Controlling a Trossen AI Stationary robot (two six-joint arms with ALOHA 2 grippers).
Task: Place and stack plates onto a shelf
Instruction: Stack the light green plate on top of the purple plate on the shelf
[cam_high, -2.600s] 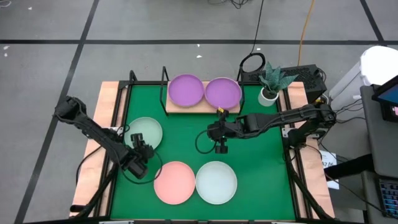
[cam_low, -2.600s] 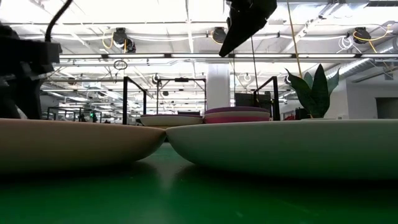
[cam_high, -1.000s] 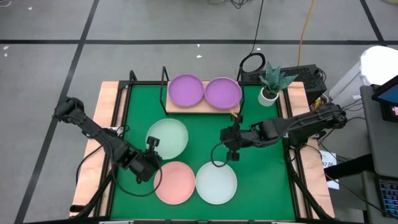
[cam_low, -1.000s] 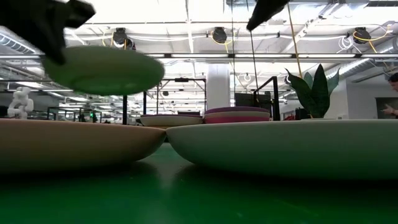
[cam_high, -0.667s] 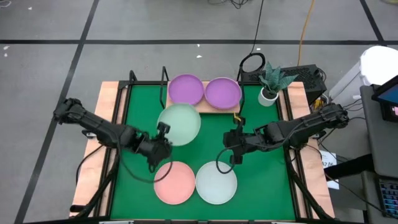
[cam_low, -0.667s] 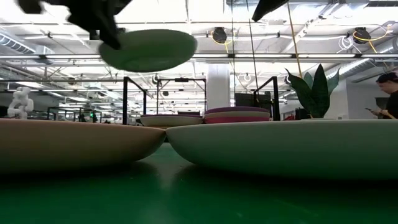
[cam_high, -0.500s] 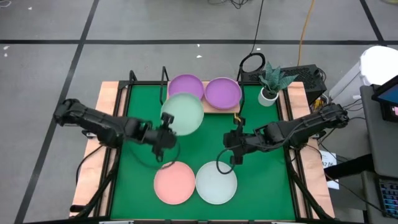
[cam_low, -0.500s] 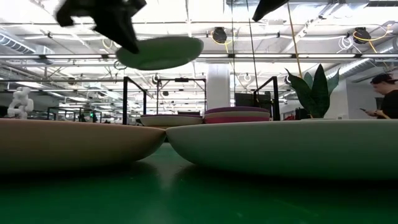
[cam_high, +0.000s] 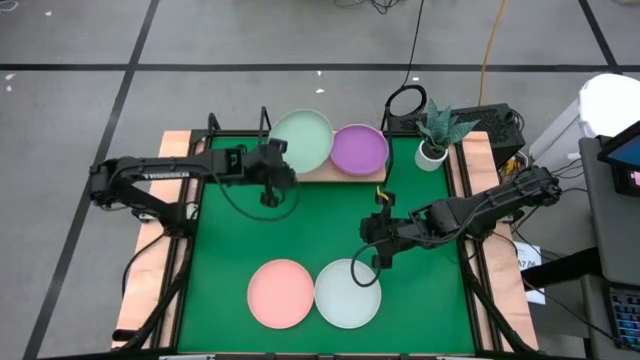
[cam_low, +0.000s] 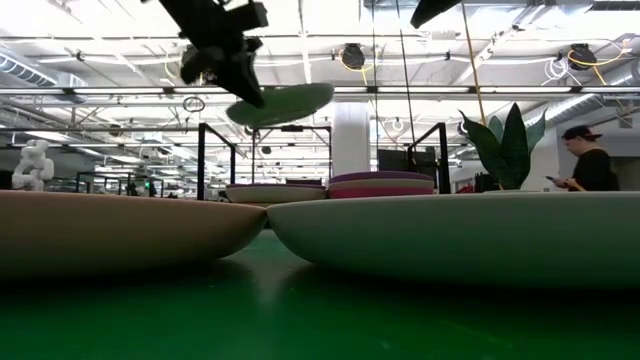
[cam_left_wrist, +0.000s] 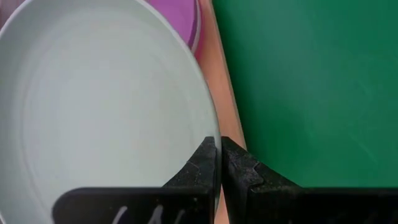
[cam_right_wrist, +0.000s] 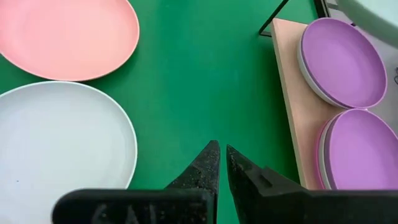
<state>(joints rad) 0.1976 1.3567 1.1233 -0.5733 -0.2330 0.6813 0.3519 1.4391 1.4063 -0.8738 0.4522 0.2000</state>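
Next, my left gripper sets the mint plate down on the purple plate at the shelf end (cam_high: 298, 145) farthest from the plant.
My left gripper (cam_high: 276, 165) is shut on a pale mint plate (cam_high: 302, 140) and holds it in the air over the left half of the wooden shelf (cam_high: 322, 172), above a purple plate (cam_left_wrist: 181, 18). A second purple plate (cam_high: 358, 148) lies on the shelf's right half. A salmon pink plate (cam_high: 282, 292) and a white plate (cam_high: 347, 292) rest flat on the green mat near the front edge. My right gripper (cam_right_wrist: 222, 154) hovers over the mat beside the white plate's far rim, shut with nothing between its fingers. My left gripper pinches the mint plate's rim (cam_left_wrist: 211, 134) at the edge nearest the table's front-left. One finger (cam_left_wrist: 204, 158) lies on the plate's inner face and the other on its outer side. The plate (cam_low: 282, 104) is lifted clear of the shelf and slightly tilted.
A potted plant (cam_high: 437, 132) stands at the far right corner. The shelf's black wire frame (cam_high: 265, 125) rises beside the held plate. A wide stretch of green mat (cam_high: 310, 225) lies between the shelf and the two front plates. A person (cam_low: 585, 160) stands in the room behind.
My left gripper has carried the mint plate from the mat's left side toward the far edge and upward. The plate now hangs over the shelf's left purple plate. The pink and white plates have stayed in place.
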